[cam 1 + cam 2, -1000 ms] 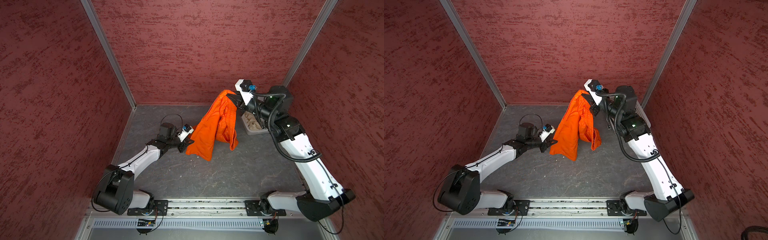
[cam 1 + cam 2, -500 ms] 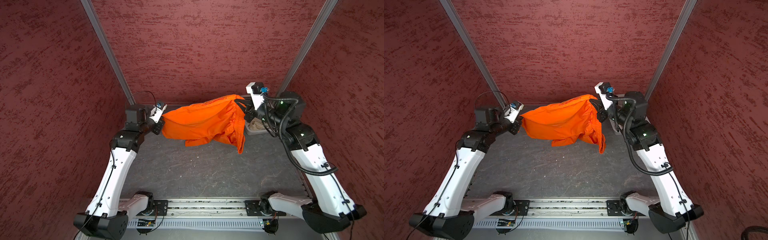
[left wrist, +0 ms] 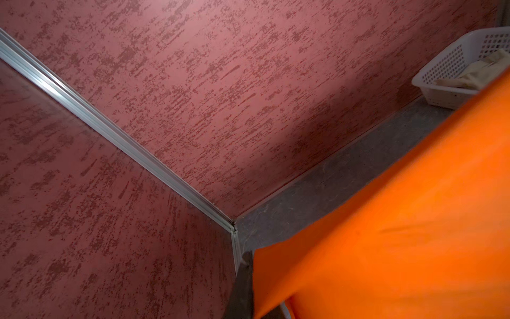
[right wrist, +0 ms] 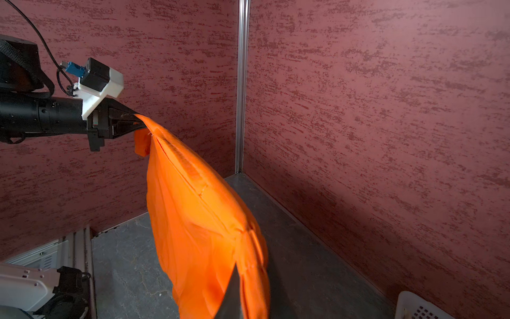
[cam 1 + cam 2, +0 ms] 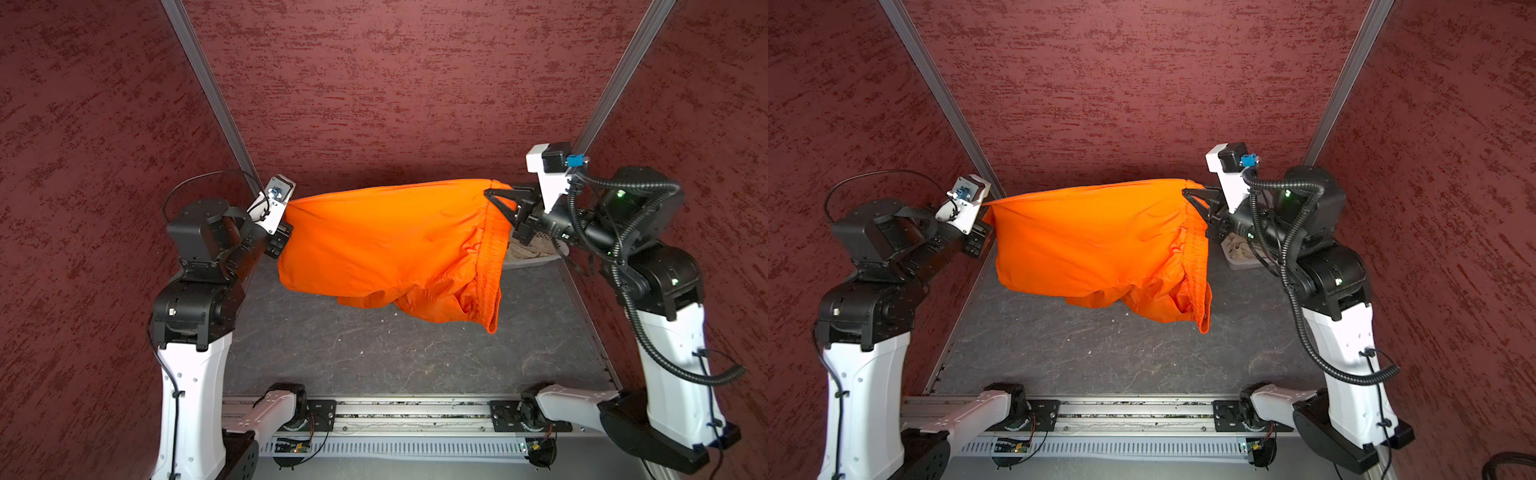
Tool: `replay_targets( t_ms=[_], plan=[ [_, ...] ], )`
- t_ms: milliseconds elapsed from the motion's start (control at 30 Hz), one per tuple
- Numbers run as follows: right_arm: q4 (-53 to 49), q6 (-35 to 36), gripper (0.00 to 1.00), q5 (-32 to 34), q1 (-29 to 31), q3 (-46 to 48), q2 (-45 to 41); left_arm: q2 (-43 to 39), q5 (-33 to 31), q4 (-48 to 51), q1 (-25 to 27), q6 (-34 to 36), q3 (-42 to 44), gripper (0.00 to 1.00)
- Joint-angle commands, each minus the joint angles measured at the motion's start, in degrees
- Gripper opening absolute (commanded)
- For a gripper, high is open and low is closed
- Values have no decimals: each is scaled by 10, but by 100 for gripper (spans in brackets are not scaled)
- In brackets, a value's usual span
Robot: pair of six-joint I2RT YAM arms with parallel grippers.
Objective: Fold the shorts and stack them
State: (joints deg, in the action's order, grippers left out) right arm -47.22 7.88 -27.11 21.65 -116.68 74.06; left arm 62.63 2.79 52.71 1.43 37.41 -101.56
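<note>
Next, my left gripper releases the hem end of the orange shorts on the grey table (image 5: 308,320) next to my left arm. The shorts still hang stretched above the table.
The orange shorts (image 5: 386,245) (image 5: 1096,245) hang stretched in the air above the grey table, held at both ends. My left gripper (image 5: 286,214) (image 5: 987,211) is shut on the hem end at the left; the right wrist view shows its tips (image 4: 137,118) pinching that corner. At the right, my right gripper (image 5: 494,196) (image 5: 1188,193) is shut on the gathered waistband. The lower leg sags in folds under the right end. In the left wrist view orange cloth (image 3: 400,234) lies against my finger (image 3: 242,290). The beige shorts (image 3: 474,74) (image 5: 1237,249) lie crumpled in the basket.
A white perforated basket (image 3: 447,63) (image 5: 540,262) (image 4: 414,306) stands in the back right corner, behind my right gripper. Red textured walls close in at the back and both sides. The grey table (image 5: 374,353) lies under the hanging cloth, with the arm rail (image 5: 415,409) at its front edge.
Both arms have risen and moved apart. The left gripper climbed from near the table to the back left, pulling the orange shorts from a bunched hang into a wide, taut span.
</note>
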Motion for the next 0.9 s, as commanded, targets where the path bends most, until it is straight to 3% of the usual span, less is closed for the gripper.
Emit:
replay_targets(
  t_ms=[0,100,200,367,433,500,567,667,767,867],
  plan=[
    [17,-23,0,48,-8,-6,55,78,-4,-1,-44,7,0,0],
    [77,-22,0,31,-8,-21,134,158,22,-20,-57,7,-44,0],
    [101,-28,0,18,-14,-100,239,247,29,-31,-60,14,-122,0],
    [55,-36,0,5,-41,-402,455,396,24,-42,-64,28,-333,0],
    [73,-40,0,-10,-56,-461,493,435,19,-35,-61,34,-418,0],
    [101,-38,0,-23,-66,-454,487,441,13,-46,-57,41,-457,0],
    [111,-5,0,-32,-70,-414,458,408,20,-72,-52,50,-423,0],
    [136,60,0,-22,-70,-254,366,289,19,-180,-29,96,-223,0],
    [254,122,0,-13,-71,21,238,152,44,-287,-14,139,20,0],
    [387,192,0,-34,-71,283,129,73,54,-274,-10,159,188,0]
  ],
)
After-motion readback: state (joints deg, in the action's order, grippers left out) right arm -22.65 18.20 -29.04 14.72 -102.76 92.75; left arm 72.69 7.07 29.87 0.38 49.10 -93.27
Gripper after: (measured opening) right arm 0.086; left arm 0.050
